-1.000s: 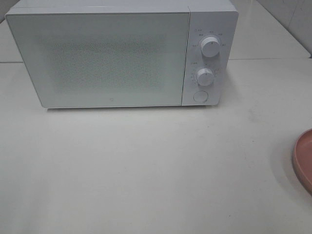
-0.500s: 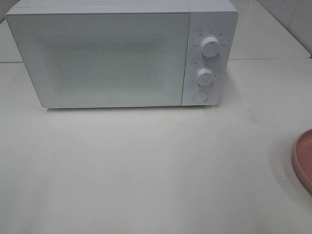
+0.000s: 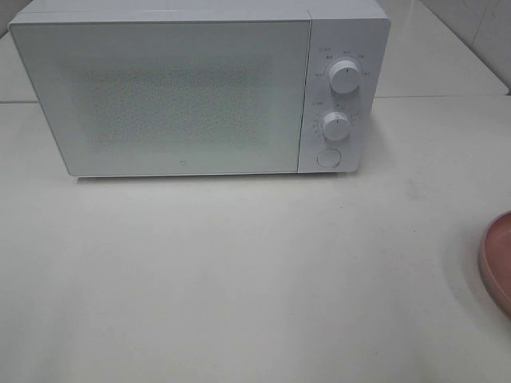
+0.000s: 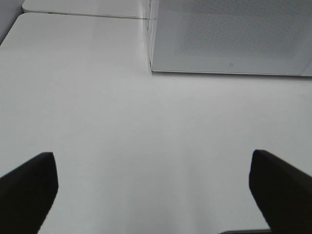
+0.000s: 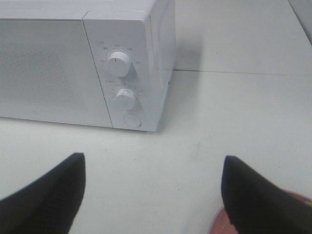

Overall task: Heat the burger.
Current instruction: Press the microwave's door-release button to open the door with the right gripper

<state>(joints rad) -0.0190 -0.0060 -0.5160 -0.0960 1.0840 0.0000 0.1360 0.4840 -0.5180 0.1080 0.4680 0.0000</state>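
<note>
The microwave's round button (image 3: pixel 329 158) (image 5: pixel 132 120) sits below the white dials, so my right gripper should go to it next and close its fingers just in front of it.
The burger is almost wholly hidden: only a thin green sliver (image 5: pixel 306 197) shows behind a right finger, above the rim of the pink plate (image 5: pixel 218 225). In the exterior high view just the plate's edge (image 3: pixel 497 263) shows, at the table's right border. The white microwave (image 3: pixel 160 96) stands at the back with its door shut. My left gripper (image 4: pixel 156 195) hovers open over bare table in front of the microwave's left corner. My right gripper (image 5: pixel 153 195) is open too, facing the control panel, its black fingers (image 5: pixel 48 195) holding nothing. Neither arm appears in the exterior high view.
The microwave's panel carries two white dials (image 3: pixel 344 77) and a round button (image 3: pixel 327 158) below them. White tabletop (image 3: pixel 239 271) stretches in front of the microwave. A table seam runs behind it on the right.
</note>
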